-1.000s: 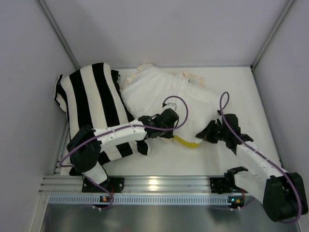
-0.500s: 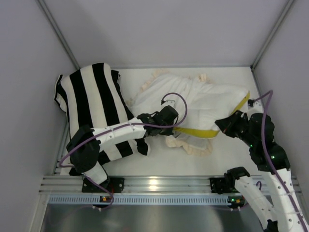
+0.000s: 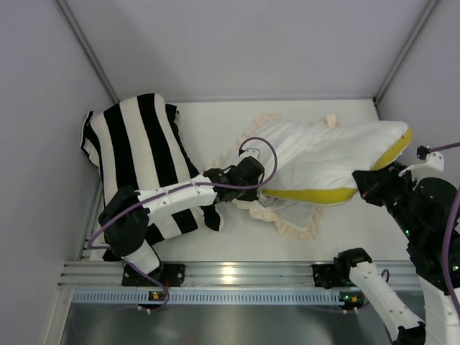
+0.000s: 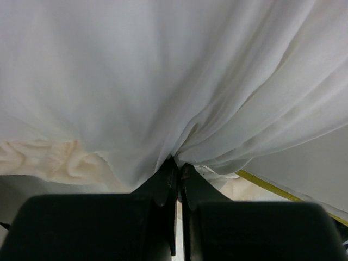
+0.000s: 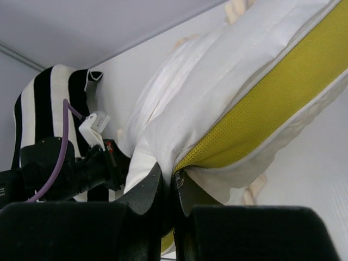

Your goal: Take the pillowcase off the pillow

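Observation:
My left gripper holds the pillowcase's fold near the pillow's yellow cloth piece, so it should open and grab its ruffled frill point(image 4: 60, 157) before pulling.
The pillow point(image 3: 345, 154), plump and white with a yellow band point(image 3: 316, 195), lies stretched across the table toward the right. Its left end sits inside the pillowcase point(image 3: 277, 147), cream-white side out, with the ruffled frill point(image 3: 291, 219) bunched in front. My left gripper point(image 3: 249, 177) is shut on a fold of the pillowcase point(image 4: 163, 98); the fabric gathers into the gripper point(image 4: 178, 163). My right gripper point(image 3: 370, 190) is raised at the right and shut on the pillow point(image 5: 217, 103), pinching its white seam beside the yellow band point(image 5: 272, 103) at the gripper point(image 5: 173, 176).
A black-and-white striped cushion point(image 3: 136, 147) lies at the left under the left arm and shows in the right wrist view as the striped cushion point(image 5: 46, 98). Grey walls close in the table on the left, back and right. Bare tabletop point(image 3: 215, 241) lies in front.
My right gripper has moved right and up, drawing the pillow out to the right so more of its body and yellow band show. The left gripper has held its place on the pillowcase.

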You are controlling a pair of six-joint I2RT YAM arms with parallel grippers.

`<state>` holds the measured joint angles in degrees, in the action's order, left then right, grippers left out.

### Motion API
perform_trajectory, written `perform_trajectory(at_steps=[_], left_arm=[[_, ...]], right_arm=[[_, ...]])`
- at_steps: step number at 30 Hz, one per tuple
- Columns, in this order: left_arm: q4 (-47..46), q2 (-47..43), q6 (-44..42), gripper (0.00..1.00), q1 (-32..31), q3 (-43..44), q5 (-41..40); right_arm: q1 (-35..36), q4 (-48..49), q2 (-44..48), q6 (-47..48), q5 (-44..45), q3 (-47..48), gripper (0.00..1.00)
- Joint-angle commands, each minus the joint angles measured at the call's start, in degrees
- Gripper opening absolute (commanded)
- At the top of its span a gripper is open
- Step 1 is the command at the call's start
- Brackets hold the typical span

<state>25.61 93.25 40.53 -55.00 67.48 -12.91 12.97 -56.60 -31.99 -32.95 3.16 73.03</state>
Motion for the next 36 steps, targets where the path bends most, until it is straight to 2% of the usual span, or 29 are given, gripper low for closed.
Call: perform_trajectory(at_steps=[1, 10, 11, 14, 15, 18, 21, 26, 36], left_arm=[[1.82, -1.23, 0.07, 0.0, 0.86, -1.92, -1.07], [1.03, -2.55, -0.89, 0.0, 0.86, -2.18, 0.95], [0.94, -2.64, -1.07, 0.04, 0.86, -2.27, 1.56], [0.76, -3.16, -1.42, 0.18, 0.78, -2.27, 2.71], [0.76, -3.34, -1.68, 0.37, 0.77, -2.27, 3.49], [0.85, -6.06, -1.86, 0.64, 0.69, -3.23, 3.94], [0.94, -10.01, -2.21, 0.75, 0.77, -5.25, 1.15], [1.99, -12.04, -1.51, 0.78, 0.95, -7.1, -1.15], [1.82, -5.98, -1.95, 0.75, 0.95, -4.65, -1.86]], right_arm=[[0.04, 4.48, 0.44, 2.54, 8.0, 6.76, 0.0], [0.04, 3.69, -0.18, 5.44, 14.59, 9.76, 0.0], [0.04, 3.51, -0.18, 5.44, 14.86, 9.15, 0.0], [0.04, 3.16, -0.36, 5.44, 15.74, 7.31, 0.0], [0.12, 3.16, -0.44, 5.27, 16.17, 6.78, 0.0], [0.04, 2.9, -0.88, 5.0, 16.97, 5.02, 0.0], [0.04, 2.72, -1.5, 4.65, 16.71, 4.57, 0.0], [0.04, 2.72, -2.2, 4.38, 15.83, 5.89, 0.0], [0.04, 1.85, -1.32, 4.82, 15.47, 7.65, 0.0]])
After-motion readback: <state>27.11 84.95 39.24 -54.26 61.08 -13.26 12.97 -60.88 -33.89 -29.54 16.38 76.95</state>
